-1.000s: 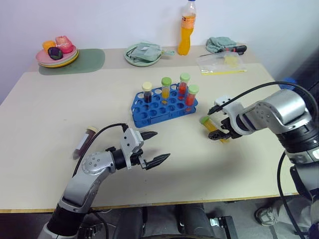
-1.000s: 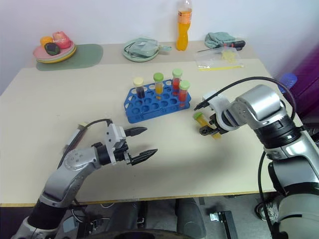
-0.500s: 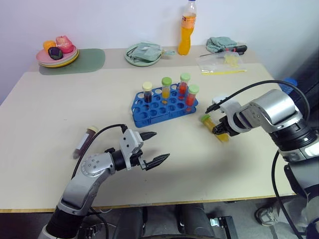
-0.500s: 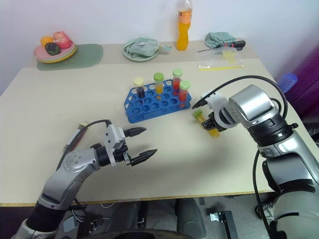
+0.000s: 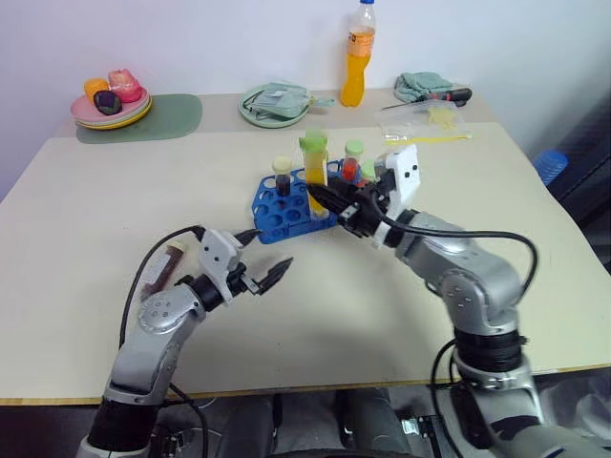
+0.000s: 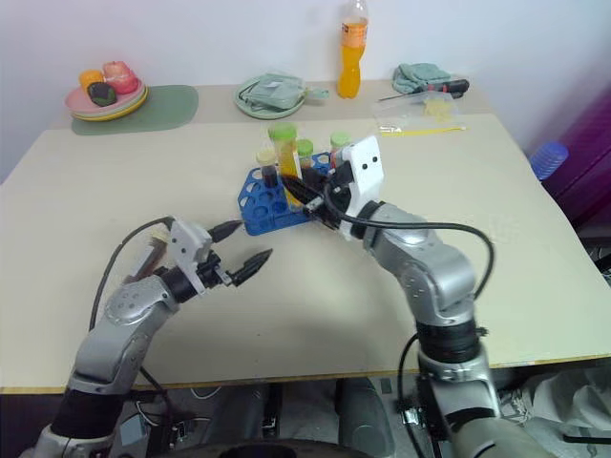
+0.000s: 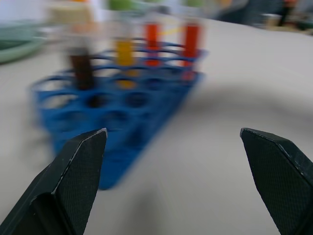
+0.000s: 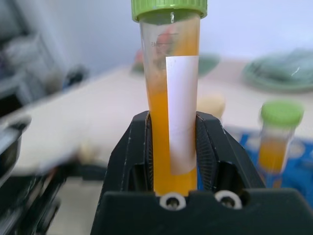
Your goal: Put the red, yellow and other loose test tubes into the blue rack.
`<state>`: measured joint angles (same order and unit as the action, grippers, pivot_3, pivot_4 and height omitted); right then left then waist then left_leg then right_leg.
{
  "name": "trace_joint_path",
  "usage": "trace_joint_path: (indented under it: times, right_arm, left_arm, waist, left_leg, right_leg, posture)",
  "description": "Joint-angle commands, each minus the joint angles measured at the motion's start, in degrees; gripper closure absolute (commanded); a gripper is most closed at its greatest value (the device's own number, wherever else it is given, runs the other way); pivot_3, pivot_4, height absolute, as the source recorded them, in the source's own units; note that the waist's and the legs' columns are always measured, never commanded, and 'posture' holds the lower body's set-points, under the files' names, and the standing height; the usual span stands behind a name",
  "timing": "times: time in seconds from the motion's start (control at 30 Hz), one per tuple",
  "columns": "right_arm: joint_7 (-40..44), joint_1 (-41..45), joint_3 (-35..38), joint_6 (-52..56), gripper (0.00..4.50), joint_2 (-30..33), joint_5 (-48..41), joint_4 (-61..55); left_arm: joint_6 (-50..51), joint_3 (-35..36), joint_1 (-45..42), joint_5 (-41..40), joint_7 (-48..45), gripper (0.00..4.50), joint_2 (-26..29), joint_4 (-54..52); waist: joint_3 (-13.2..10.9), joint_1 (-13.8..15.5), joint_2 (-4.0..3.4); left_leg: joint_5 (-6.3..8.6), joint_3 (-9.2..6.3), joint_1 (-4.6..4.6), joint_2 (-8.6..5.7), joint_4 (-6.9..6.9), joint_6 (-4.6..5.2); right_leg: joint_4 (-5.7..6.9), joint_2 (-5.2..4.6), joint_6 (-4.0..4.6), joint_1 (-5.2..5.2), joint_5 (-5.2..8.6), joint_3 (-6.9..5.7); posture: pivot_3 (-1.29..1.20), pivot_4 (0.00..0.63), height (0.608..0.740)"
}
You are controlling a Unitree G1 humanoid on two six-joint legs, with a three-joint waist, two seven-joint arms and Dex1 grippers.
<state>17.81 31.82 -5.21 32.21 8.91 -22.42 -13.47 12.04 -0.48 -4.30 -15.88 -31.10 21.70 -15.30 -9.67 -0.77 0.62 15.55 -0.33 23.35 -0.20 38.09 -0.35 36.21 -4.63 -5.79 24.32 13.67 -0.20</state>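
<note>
Next, I set the yellow tube down with my right gripper in the blue rack's front row (image 5: 328, 207), next to the nearer red tube.
A yellow test tube (image 5: 313, 164) with a green cap stands upright in my right gripper (image 5: 322, 197), which is shut on it just over the blue rack (image 5: 275, 212). The right wrist view shows its fingers (image 8: 138, 147) clamped on both sides of the tube (image 8: 173, 98). Standing in the rack are a brown tube with a cream cap (image 5: 282, 177), red tubes (image 5: 354, 158) and another yellow one (image 8: 279, 142). A loose brown tube (image 5: 162, 268) lies on the table to the left. My left gripper (image 5: 267, 250) is open beside it, pointing at the rack (image 7: 117, 115).
At the back stand an orange drink bottle (image 5: 358, 59), a green plate holding a cloth (image 5: 275, 103), plates of toy food (image 5: 108, 101) on a green mat (image 5: 162, 119), a plastic bag (image 5: 427, 121), a screwdriver (image 5: 451, 94) and a rag (image 5: 418, 84).
My right gripper shut on the yellow tube lying at the right, lifted it and swung it left over the rack, turning it upright. My left gripper shifted a little to the left.
</note>
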Motion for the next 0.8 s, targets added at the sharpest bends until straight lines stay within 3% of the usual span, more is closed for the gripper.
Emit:
trace_joint_path:
  times: [0.03,0.2,0.37,0.8]
  right_arm:
    - [-3.1,1.8,-2.2,-17.5,3.76,-3.1,9.7,11.8]
    - [-3.8,2.2,-0.8,-28.2,3.76,-5.8,13.0,23.6]
    - [-2.8,0.7,-0.7,-33.3,3.76,-6.8,14.2,26.7]
    - [-4.0,-0.1,0.2,-36.1,3.76,-7.3,16.5,32.5]
  left_arm:
    - [-6.6,1.7,0.3,2.3,2.3,0.0,-1.6,1.5]
    - [-7.7,1.2,0.7,1.7,1.7,0.0,-2.6,0.9]
    - [-7.5,0.6,1.5,1.5,1.6,0.0,-3.2,-0.2]
    - [-7.0,0.1,1.5,0.7,0.4,0.0,-3.2,-0.9]
  waist:
    - [0.0,0.0,0.0]
    - [0.0,0.0,0.0]
    - [0.0,-0.1,-0.02]
    - [0.0,-0.1,-0.02]
  left_leg:
    - [-0.01,0.0,0.0,-0.01,-0.01,-0.01]
    - [-0.03,0.0,0.01,0.0,-0.05,-0.06]
    - [-0.03,-0.02,0.01,0.03,-0.06,-0.06]
    - [-0.03,-0.02,-0.02,0.04,-0.07,-0.06]
  right_leg:
    - [0.0,0.0,0.0,0.0,0.0,0.0]
    - [0.0,-0.03,0.0,0.01,-0.01,0.0]
    - [0.01,-0.03,0.0,0.02,-0.01,0.0]
    - [0.03,-0.03,0.01,0.01,-0.02,0.01]
  posture:
    - [0.0,0.15,0.74]
    - [0.0,0.15,0.74]
    - [0.0,0.15,0.74]
    - [0.0,0.15,0.74]
